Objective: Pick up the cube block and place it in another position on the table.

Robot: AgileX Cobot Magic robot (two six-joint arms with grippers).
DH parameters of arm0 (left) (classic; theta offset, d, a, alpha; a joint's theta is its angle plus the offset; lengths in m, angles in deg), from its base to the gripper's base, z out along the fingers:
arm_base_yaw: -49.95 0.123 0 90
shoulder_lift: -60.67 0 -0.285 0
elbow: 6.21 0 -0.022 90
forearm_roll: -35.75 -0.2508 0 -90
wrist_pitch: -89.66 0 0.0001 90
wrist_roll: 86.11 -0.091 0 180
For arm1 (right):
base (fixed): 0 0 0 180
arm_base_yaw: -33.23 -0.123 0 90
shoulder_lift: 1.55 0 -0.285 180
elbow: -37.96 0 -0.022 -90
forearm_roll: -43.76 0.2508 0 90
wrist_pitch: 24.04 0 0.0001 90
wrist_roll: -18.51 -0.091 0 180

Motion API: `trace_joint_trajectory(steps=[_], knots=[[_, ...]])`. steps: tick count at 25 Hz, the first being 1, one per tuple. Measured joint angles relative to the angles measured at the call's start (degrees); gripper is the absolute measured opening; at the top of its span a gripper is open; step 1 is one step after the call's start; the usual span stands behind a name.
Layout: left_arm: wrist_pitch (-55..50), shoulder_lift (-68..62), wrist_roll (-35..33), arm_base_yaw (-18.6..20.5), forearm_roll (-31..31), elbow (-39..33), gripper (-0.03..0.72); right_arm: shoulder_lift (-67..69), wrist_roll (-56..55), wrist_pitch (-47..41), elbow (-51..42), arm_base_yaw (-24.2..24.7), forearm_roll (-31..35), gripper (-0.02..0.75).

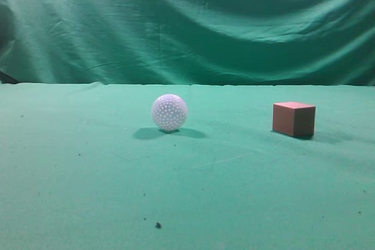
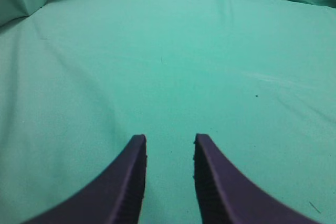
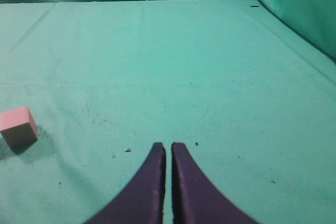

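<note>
I move my right gripper to the reddish-brown cube block next and close it on its opposite sides (image 1: 294, 120) (image 3: 19, 126), so that one finger rests on each side.
The reddish-brown cube block (image 1: 293, 119) rests on the green cloth table (image 1: 88, 174) at the right of the exterior view. It also shows at the left edge of the right wrist view (image 3: 18, 126), far to the left of my right gripper. My right gripper (image 3: 168, 145) is shut and empty above bare cloth. My left gripper (image 2: 169, 138) is open and empty, with only green cloth between its fingers. Neither gripper shows in the exterior view.
A pale lilac ball with white dots (image 1: 170, 112) sits on the table near the middle, left of the cube. A draped green curtain (image 1: 187, 21) hangs behind the table's far edge. A few dark specks (image 1: 158, 225) lie on the cloth near the front.
</note>
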Motion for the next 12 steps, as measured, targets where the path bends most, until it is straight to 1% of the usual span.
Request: trace_joint_trajectory(steps=[3, 5, 7, 10, 11, 12], knots=[[0.00, 0.00, 0.00, 0.00, 0.00, 0.00, 0.262, 0.00, 0.05, 0.36, 0.00, 0.00, 0.00, 0.000], [0.00, 0.00, 0.00, 0.00, 0.00, 0.00, 0.262, 0.00, -0.37, 4.12, -0.08, 0.00, 0.73, 0.000], [0.00, 0.00, 0.00, 0.00, 0.00, 0.00, 0.262, 0.00, -1.89, 14.04, -0.23, 0.00, 4.26, 0.000], [0.00, 0.00, 0.00, 0.00, 0.00, 0.00, 0.262, 0.00, -2.70, 31.26, -0.27, 0.00, 6.76, 0.000], [0.00, 0.00, 0.00, 0.00, 0.00, 0.00, 0.262, 0.00, -2.83, 33.78, -0.02, 0.00, 7.20, 0.000], [0.00, 0.00, 0.00, 0.00, 0.00, 0.00, 0.262, 0.00, -2.83, 33.33, 0.87, 0.00, 7.49, 0.000]])
